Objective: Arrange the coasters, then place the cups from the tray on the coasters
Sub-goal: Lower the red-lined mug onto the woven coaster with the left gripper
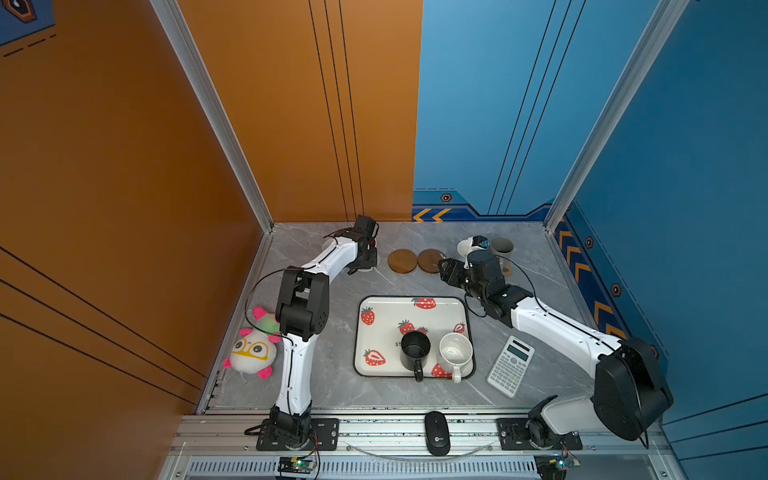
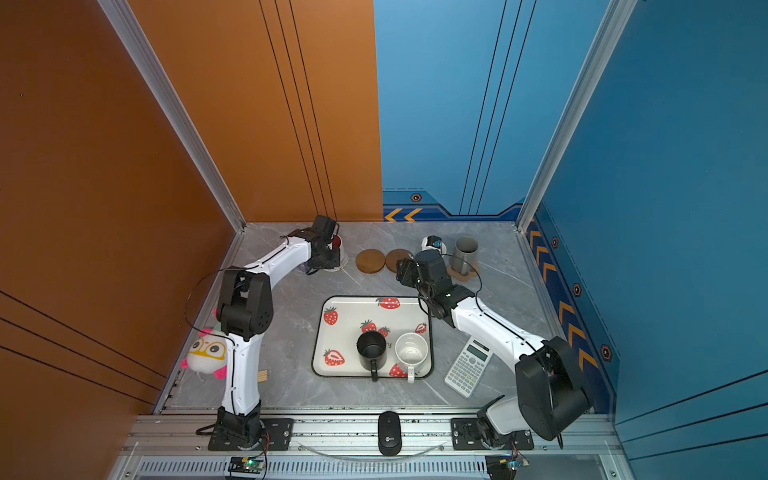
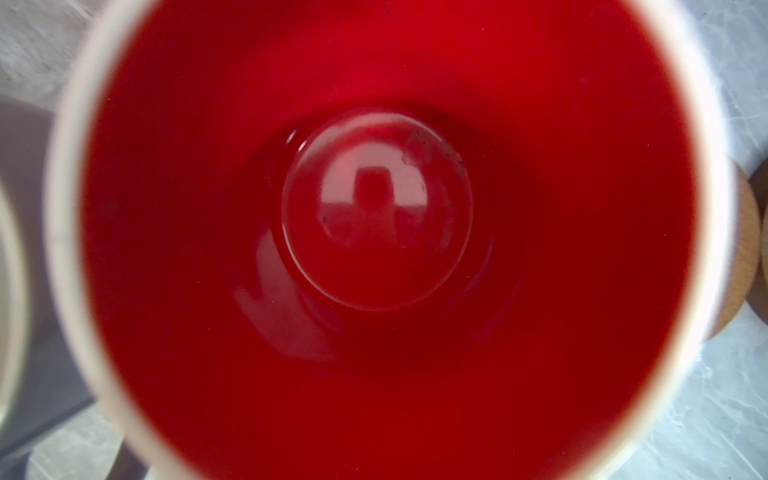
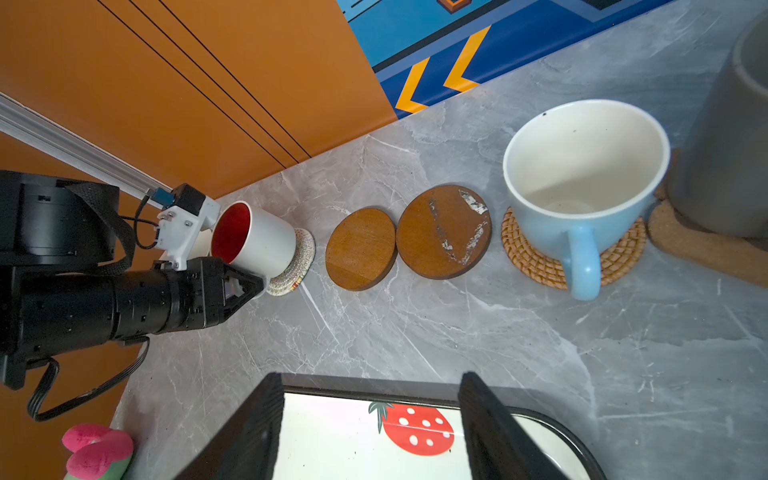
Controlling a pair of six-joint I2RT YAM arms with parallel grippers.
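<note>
My left gripper is going to release the white cup on the cream woven coaster (image 1: 365, 261), there beside the brown wooden discs.
A white cup with red inside (image 4: 257, 241) is held just above the cream woven coaster (image 4: 297, 266) at the back left. My left gripper (image 4: 255, 286) is shut on it; its camera looks straight into the red inside (image 3: 374, 208). Two bare brown wooden discs (image 4: 360, 248) (image 4: 444, 230) lie to its right. Further right, the light blue cup (image 4: 582, 174) sits on the rattan coaster (image 4: 536, 257) and the grey cup (image 4: 731, 145) on the paw coaster (image 4: 706, 245). The black cup (image 1: 414, 349) and speckled cup (image 1: 455, 353) stand on the tray (image 1: 386, 332). My right gripper (image 4: 372, 376) hangs open over the tray's far edge.
A calculator (image 1: 510, 365) lies right of the tray, under my right arm. A plush toy (image 1: 253, 349) sits by the left wall behind my left arm. A black mouse (image 1: 437, 432) rests on the front rail. A lavender-grey cup edge (image 3: 29, 174) shows beside the red-lined cup.
</note>
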